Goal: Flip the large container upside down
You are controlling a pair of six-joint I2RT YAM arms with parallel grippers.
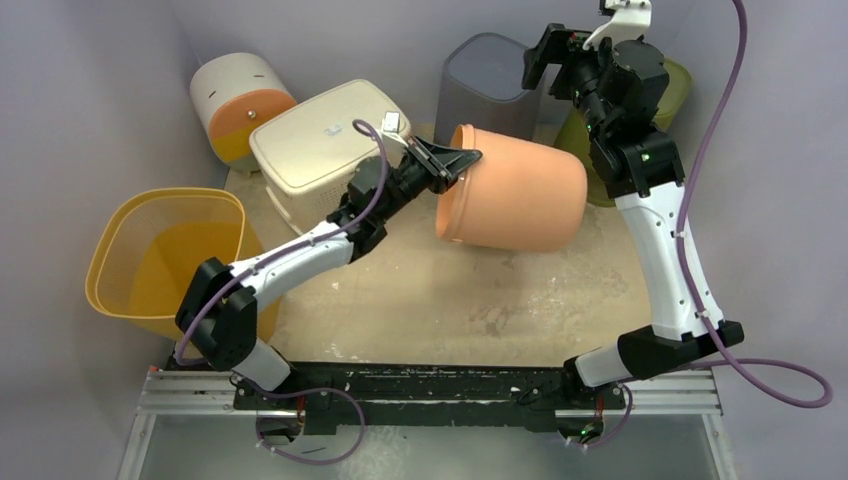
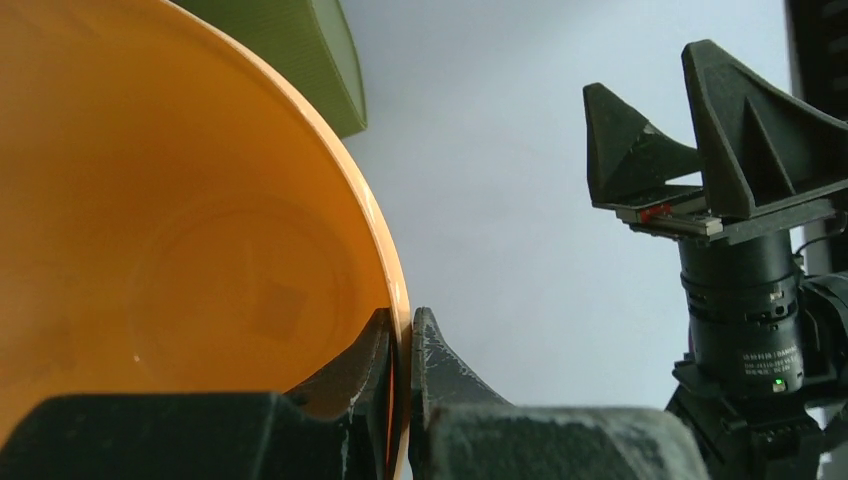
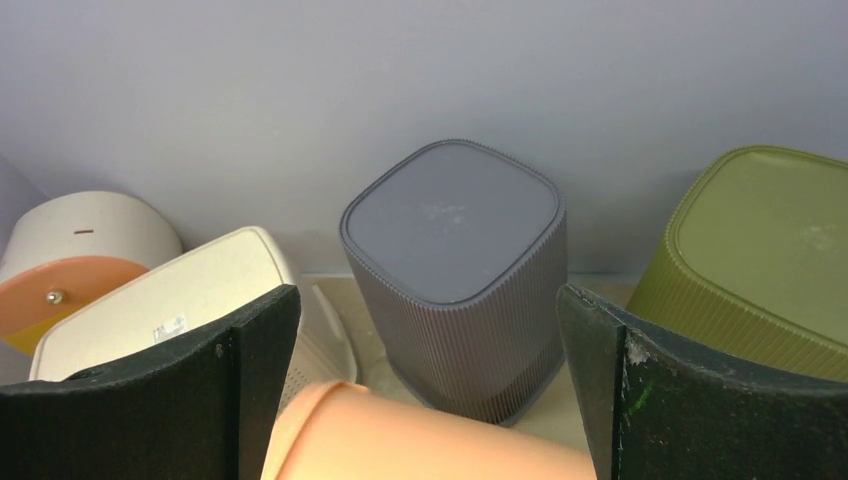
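Observation:
My left gripper has a place to release the large orange container, now tipped on its side at mid-table. It will let go of it on the table (image 1: 510, 278) in front of the grey ribbed bin.
The large orange container (image 1: 515, 187) is tipped on its side at mid-table, its mouth facing left. My left gripper (image 1: 462, 160) is shut on its upper rim; in the left wrist view one finger sits inside the rim (image 2: 398, 300) and one outside. My right gripper (image 1: 550, 60) is open and empty, raised above and behind the container near the back wall. The right wrist view shows the container's side (image 3: 400, 440) low between the spread fingers.
A grey ribbed bin (image 1: 485, 75) and an olive bin (image 1: 672, 95) stand upside down at the back. A cream lidded box (image 1: 320, 140) and a white-and-orange round bin (image 1: 240, 100) sit back left. A yellow bin (image 1: 165, 260) stands open at left.

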